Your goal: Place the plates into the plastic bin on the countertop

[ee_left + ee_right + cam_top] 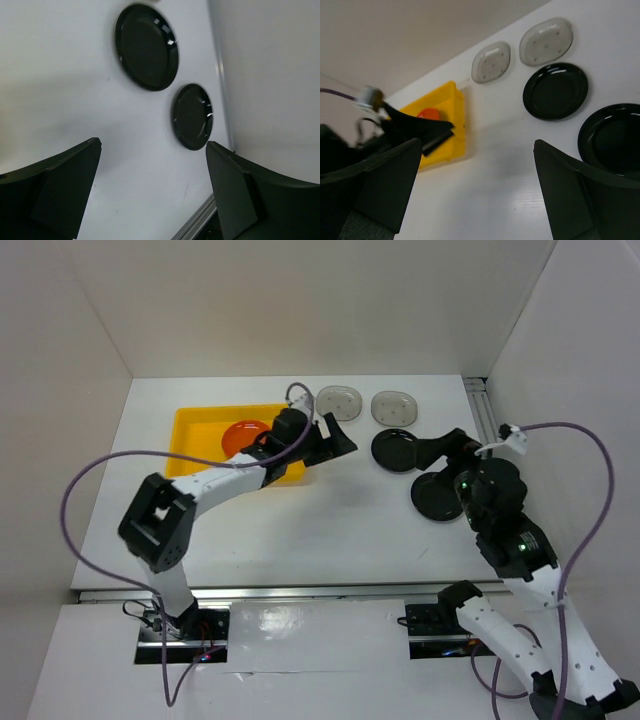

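I need to next move my left gripper to the black plate next to the grey plates and close it on the plate's rim (373, 453) (121, 59) facing the yellow plastic bin.
The yellow plastic bin (195, 430) sits at the back left of the white countertop (330, 520) with an orange plate (243, 434) inside. My left gripper (338, 437) hovers open and empty just right of the bin. Two grey dotted oblong plates (338, 401) (393, 406) lie at the back. Two black plates (395, 450) (437, 497) lie to the right. My right gripper (447, 465) is open and empty above them. The left wrist view shows both black plates (146, 46) (193, 116) ahead of the open gripper (153, 145). No lime-green plate is in view.
White walls enclose the countertop on three sides. A metal rail (480, 405) runs along the right wall. In the right wrist view the open gripper (477, 145) faces the bin (447, 107), the grey plates (491, 61) (546, 41) and the black plates (555, 90) (612, 137).
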You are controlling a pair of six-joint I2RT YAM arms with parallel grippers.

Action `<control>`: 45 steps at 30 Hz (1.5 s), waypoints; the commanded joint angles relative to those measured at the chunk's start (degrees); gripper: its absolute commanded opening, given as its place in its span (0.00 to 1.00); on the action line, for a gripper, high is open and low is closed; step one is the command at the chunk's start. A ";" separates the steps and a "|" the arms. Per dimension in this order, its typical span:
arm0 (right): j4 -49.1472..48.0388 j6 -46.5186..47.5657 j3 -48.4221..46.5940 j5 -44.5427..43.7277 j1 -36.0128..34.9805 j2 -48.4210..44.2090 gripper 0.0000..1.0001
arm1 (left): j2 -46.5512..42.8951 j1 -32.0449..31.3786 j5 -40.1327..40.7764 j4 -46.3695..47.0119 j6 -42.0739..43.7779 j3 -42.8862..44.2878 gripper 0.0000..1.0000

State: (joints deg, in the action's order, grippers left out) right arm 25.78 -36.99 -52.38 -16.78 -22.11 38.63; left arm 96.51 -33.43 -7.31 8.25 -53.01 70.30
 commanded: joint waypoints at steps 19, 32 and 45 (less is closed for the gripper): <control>10.07 5.26 -10.20 -0.80 0.05 -6.82 1.00 | 41.92 -5.42 0.46 1.86 -8.14 34.81 0.90; 9.55 5.79 -11.34 -0.80 0.05 -8.57 1.00 | 47.89 -4.27 0.46 1.77 -9.39 38.67 0.41; 9.03 5.79 -8.97 -0.28 0.05 -9.10 1.00 | 42.90 -2.43 -6.05 3.70 -10.09 33.09 0.00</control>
State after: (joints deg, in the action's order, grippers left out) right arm 35.22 -32.03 -61.47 -17.26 -22.11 30.30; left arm 144.53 -36.42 -11.25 13.19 -64.55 107.07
